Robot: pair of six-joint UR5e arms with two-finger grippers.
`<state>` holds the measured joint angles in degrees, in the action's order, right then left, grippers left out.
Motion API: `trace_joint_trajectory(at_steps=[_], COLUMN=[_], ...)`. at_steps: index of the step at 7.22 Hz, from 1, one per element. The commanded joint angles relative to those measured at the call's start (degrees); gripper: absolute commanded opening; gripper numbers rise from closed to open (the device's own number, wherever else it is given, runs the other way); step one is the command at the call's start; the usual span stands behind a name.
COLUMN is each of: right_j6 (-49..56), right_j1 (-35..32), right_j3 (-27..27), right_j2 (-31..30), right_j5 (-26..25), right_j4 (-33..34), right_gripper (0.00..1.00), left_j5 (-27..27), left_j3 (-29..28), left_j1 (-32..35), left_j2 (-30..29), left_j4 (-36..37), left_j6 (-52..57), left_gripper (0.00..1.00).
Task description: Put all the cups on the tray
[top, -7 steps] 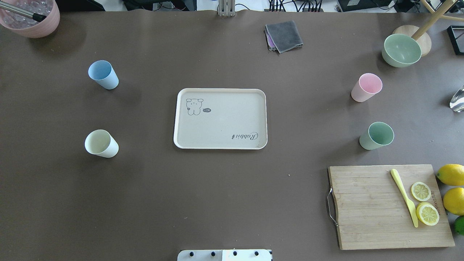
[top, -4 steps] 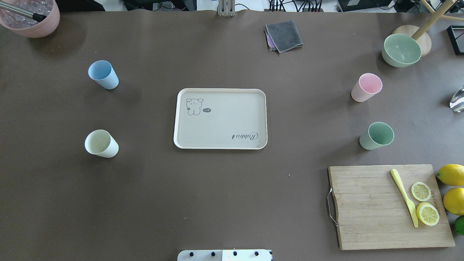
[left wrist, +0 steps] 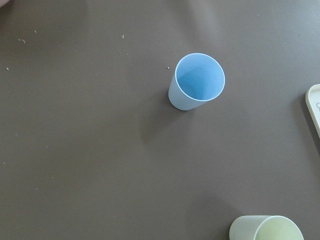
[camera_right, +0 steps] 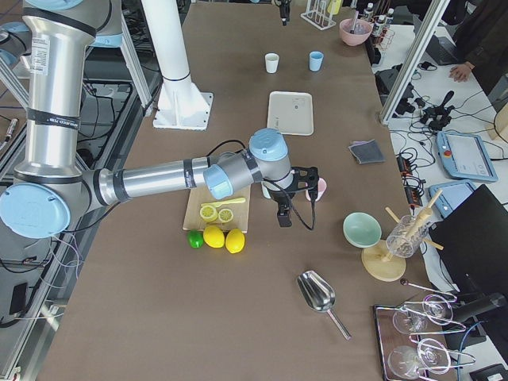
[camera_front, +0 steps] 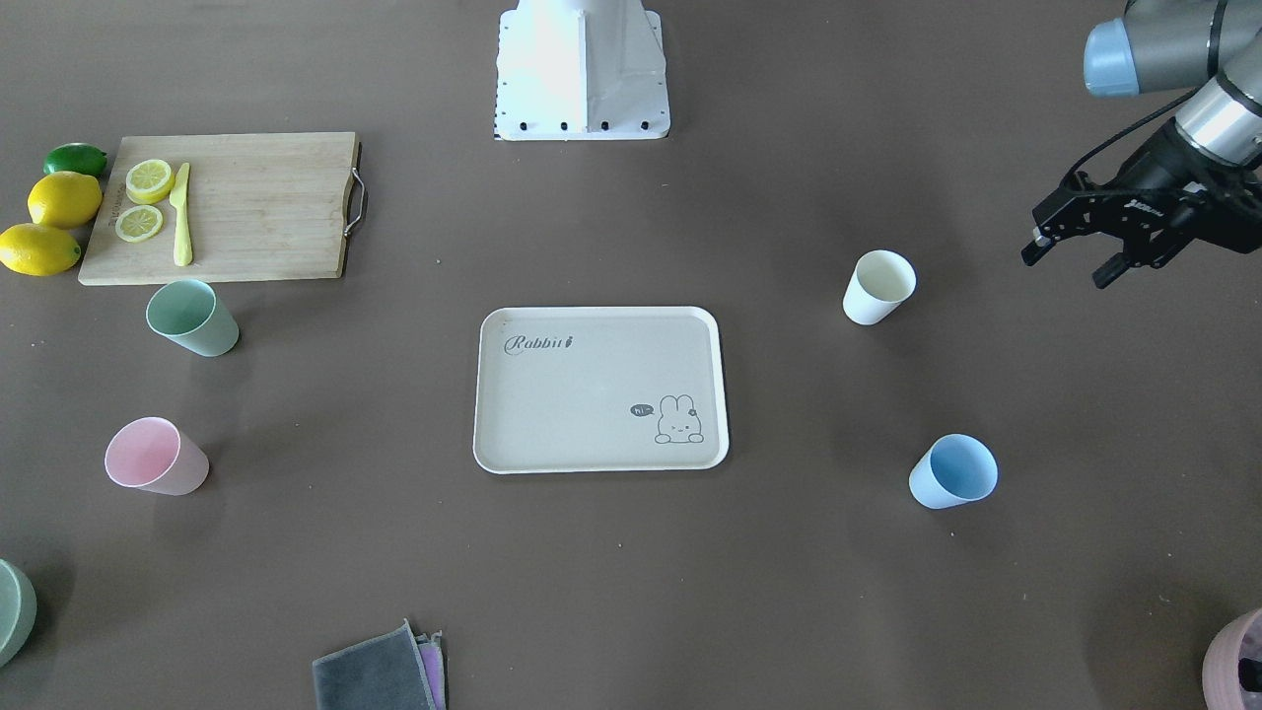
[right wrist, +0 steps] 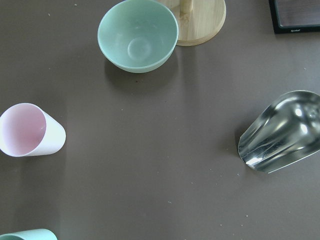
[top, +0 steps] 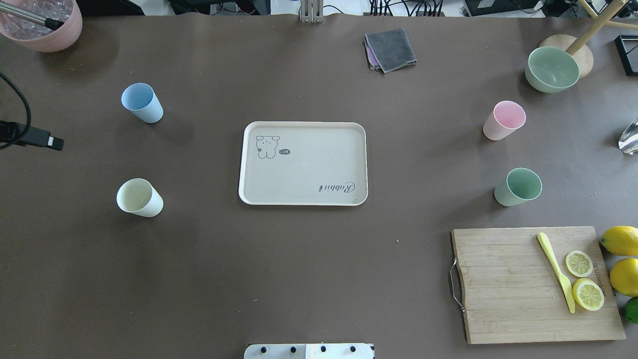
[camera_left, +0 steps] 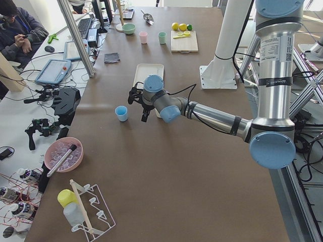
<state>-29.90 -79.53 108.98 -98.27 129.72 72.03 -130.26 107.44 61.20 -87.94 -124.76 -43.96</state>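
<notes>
My left gripper needs to go to the cream cup next. It should grab the cream cup's rim (camera_front: 913, 285) (left wrist: 256, 234), on the side away from the beige tray.
The beige tray (top: 303, 169) lies at the table's middle with nothing on it; it also shows in the front view (camera_front: 582, 394). A blue cup (top: 142, 102) and a cream cup (top: 139, 197) stand upright to its left. A pink cup (top: 504, 120) and a green cup (top: 518, 187) stand to its right. My left gripper (camera_front: 1068, 264) is open and empty, hovering outside the cream cup (camera_front: 878, 286) and blue cup (camera_front: 952, 471). Its wrist view looks down on the blue cup (left wrist: 196, 82). My right gripper (camera_right: 295, 194) shows only in the right side view, near the pink cup; it is open and empty.
A wooden cutting board (top: 503, 284) with lemon slices and a yellow knife (top: 555, 271) lies front right, with lemons (top: 620, 240) beside it. A green bowl (top: 552, 68), a metal scoop (right wrist: 280, 131), a grey cloth (top: 390, 49) and a pink bowl (top: 42, 22) stand along the far side.
My left gripper has come into the overhead view at the left edge, between the blue and cream cups. The cups and the tray have not moved.
</notes>
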Motion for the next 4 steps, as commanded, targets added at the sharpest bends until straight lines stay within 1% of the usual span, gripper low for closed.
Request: trace_joint_trajectory(at_steps=[1,3,4], right_j6=[-0.9,-0.9,-0.9], right_j1=[1.8,1.8,1.8], right_j3=[-0.1,-0.2,-0.2], right_j2=[0.2,0.2,0.1], right_j5=[-0.4,-0.4,-0.4], right_j4=[0.0,0.0,0.0], right_gripper=[1.0,1.0,1.0], left_j5=[7.8,14.2,14.9], left_j3=[-0.1,-0.6,-1.5], left_j1=[-9.2,-16.1,-17.3], left_j2=[-1.1,-2.4,-2.5], left_j4=[-1.0,-0.9,-0.9], left_j6=[-7.5,-11.0,-11.0], left_gripper=[0.99,0.98,0.97])
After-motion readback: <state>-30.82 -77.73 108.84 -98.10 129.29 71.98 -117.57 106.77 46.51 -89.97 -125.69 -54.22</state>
